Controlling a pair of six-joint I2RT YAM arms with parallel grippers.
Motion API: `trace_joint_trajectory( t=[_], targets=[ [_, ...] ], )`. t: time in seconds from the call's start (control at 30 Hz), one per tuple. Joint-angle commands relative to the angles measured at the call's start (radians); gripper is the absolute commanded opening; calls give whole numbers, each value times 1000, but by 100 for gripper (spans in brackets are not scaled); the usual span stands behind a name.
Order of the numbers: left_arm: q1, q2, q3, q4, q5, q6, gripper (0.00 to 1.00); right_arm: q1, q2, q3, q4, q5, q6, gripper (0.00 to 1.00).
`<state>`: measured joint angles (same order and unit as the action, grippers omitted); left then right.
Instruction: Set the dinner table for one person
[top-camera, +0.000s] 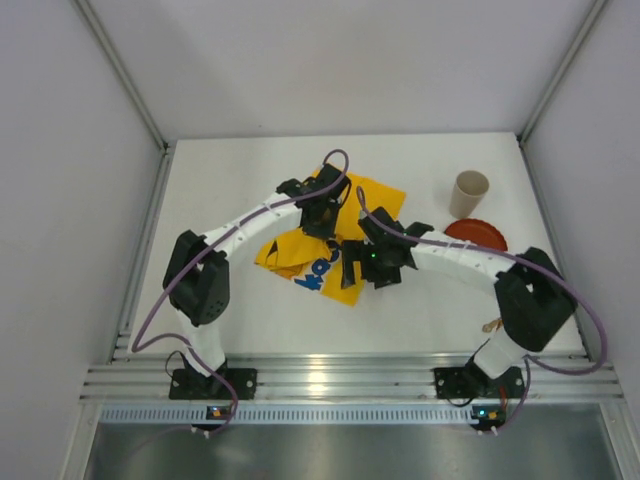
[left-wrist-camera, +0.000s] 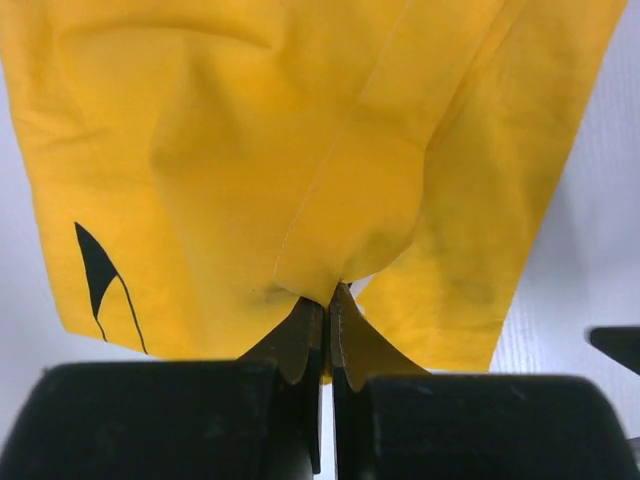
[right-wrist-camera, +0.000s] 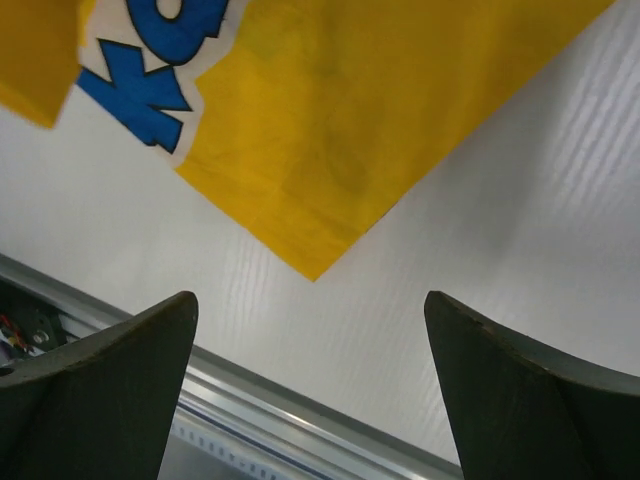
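Next, my left gripper lets go of its corner of the yellow mat on bare table (top-camera: 243, 305) between the mat and the silver rail.
A yellow cloth mat (top-camera: 300, 250) with blue lettering lies crumpled in the middle of the white dinner table (top-camera: 220, 190). My left gripper (top-camera: 320, 215) is shut on a fold of the mat (left-wrist-camera: 340, 200), pinched between its fingertips (left-wrist-camera: 305, 330). My right gripper (top-camera: 375, 265) is open and empty, hovering above the mat's near corner (right-wrist-camera: 310, 260); its fingers (right-wrist-camera: 120, 360) frame bare table. A beige cup (top-camera: 468, 193) stands upright at the back right, and a red-brown plate (top-camera: 478, 235) lies just in front of it.
The silver aluminium rail (top-camera: 330, 375) runs along the table's near edge and shows in the right wrist view (right-wrist-camera: 260, 400). Grey walls enclose the table on the left, back and right. A small wooden object (top-camera: 490, 324) shows beside the right arm's base.
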<state>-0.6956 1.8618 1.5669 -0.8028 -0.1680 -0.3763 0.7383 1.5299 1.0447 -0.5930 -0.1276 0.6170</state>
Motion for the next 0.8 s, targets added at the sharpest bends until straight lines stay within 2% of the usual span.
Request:
trace_joint_trajectory(
  t=[0.0, 0.07, 0.17, 0.27, 0.3, 0.37, 0.4, 0.47, 0.5, 0.53, 0.7, 0.77],
  targets=[
    [13, 5, 41, -79, 53, -35, 0, 10, 96, -24, 151, -85, 108, 95],
    [28, -9, 22, -82, 84, -55, 0, 16, 136, -69, 250, -121, 163, 94],
    [47, -33, -17, -78, 122, -73, 0, 27, 182, -106, 347, -155, 216, 86],
    [62, -56, -50, -75, 145, -87, 0, 41, 229, -115, 410, -156, 259, 70],
    [67, -62, -56, -73, 154, -90, 0, 45, 239, -118, 424, -153, 269, 62],
    [83, -81, -71, -70, 163, -98, 0, 62, 269, -115, 452, -152, 285, 52],
    [103, -85, -74, -69, 195, -101, 0, 68, 291, -109, 450, -146, 285, 39],
    [134, -92, -80, -64, 232, -107, 0, 75, 309, -100, 432, -142, 273, 21],
    [154, -93, -80, -64, 249, -110, 0, 73, 314, -100, 417, -126, 271, 5],
    [203, -99, -87, -53, 272, -116, 0, 73, 314, -101, 400, -113, 271, 0],
    [350, -119, -82, -26, 375, -110, 0, 33, 241, -123, 283, -20, 216, 0],
    [412, -121, -65, -26, 396, -96, 0, 1, 153, -120, 213, 43, 192, 0]
  ],
)
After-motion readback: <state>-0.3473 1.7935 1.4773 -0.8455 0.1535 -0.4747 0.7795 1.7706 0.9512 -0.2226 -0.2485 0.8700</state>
